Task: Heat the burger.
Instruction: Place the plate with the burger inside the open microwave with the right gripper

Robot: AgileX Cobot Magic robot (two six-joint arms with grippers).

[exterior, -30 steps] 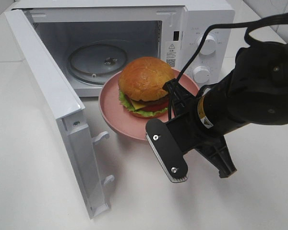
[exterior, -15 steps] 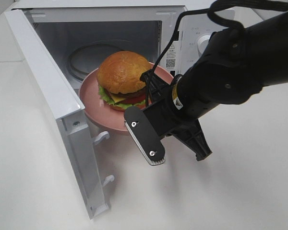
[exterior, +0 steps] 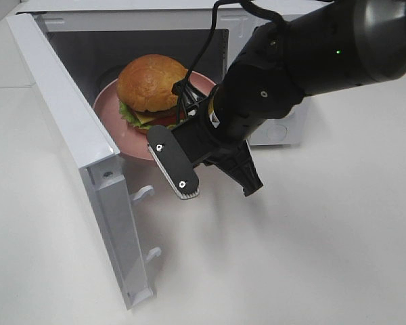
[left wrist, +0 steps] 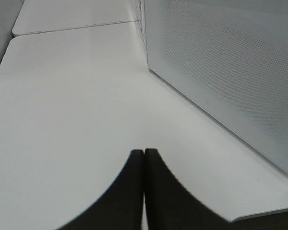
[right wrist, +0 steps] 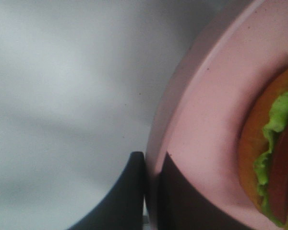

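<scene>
I need to move the pink plate with the burger farther in, over the dark turntable inside the open microwave [exterior: 166,93], before I let go with my right gripper. The plate is now held in the microwave's opening, so it's too early to let go.
The burger [exterior: 152,84], a golden bun over lettuce, tomato and cheese, sits on a pink plate [exterior: 108,118] held in the mouth of the open microwave [exterior: 81,51]. My right gripper [exterior: 191,108] is shut on the plate's near right rim. The right wrist view shows the same grip close up, with my right gripper [right wrist: 153,163] pinching the plate's edge [right wrist: 206,120] and the burger [right wrist: 273,158] beside it. My left gripper [left wrist: 144,153] is shut on nothing, low over the white table beside the microwave's open door [left wrist: 221,72].
The microwave door [exterior: 68,115] stands swung open at the left, its latch hooks jutting toward the right. The bulky right arm [exterior: 298,74] covers the microwave's control panel. White tabletop [exterior: 311,257] stretches across the front and right.
The right arm has carried the plate and burger up and to the left, from in front of the microwave into its opening. The grip on the rim is unchanged.
</scene>
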